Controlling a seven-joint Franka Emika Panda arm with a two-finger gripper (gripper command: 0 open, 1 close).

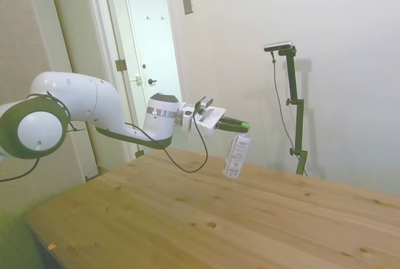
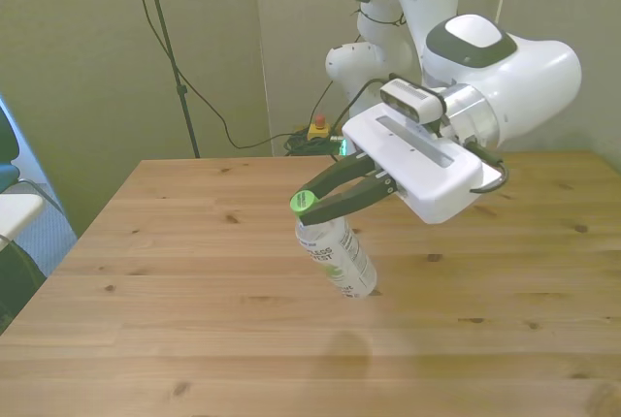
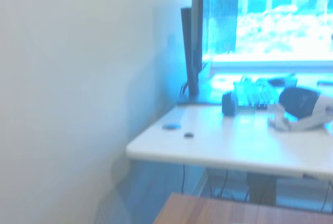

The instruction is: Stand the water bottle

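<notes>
My gripper is to set the water bottle upright. It will let go of it on the wooden table's far side (image 1: 254, 185), close to the dark camera stand.
The water bottle (image 1: 236, 155) (image 2: 342, 258) is a slim clear-whitish bottle with a white printed label. It hangs tilted from its green cap (image 2: 302, 202), base downward near the middle of the wooden table (image 2: 194, 281). My gripper (image 1: 244, 126) (image 2: 309, 204) reaches out level and is shut on the cap end, its dark fingers (image 2: 351, 184) pinching the neck. The base hangs above the wood, clear of it. The wrist view does not show the bottle.
The wrist view shows only a corner of the wooden table (image 3: 218, 211), and beyond it a white desk (image 3: 223, 146) with a monitor and keyboard. A door (image 1: 153, 44) and plain walls stand behind the table. Cables and a red button (image 2: 317, 130) sit by the robot's base, past the far edge.
</notes>
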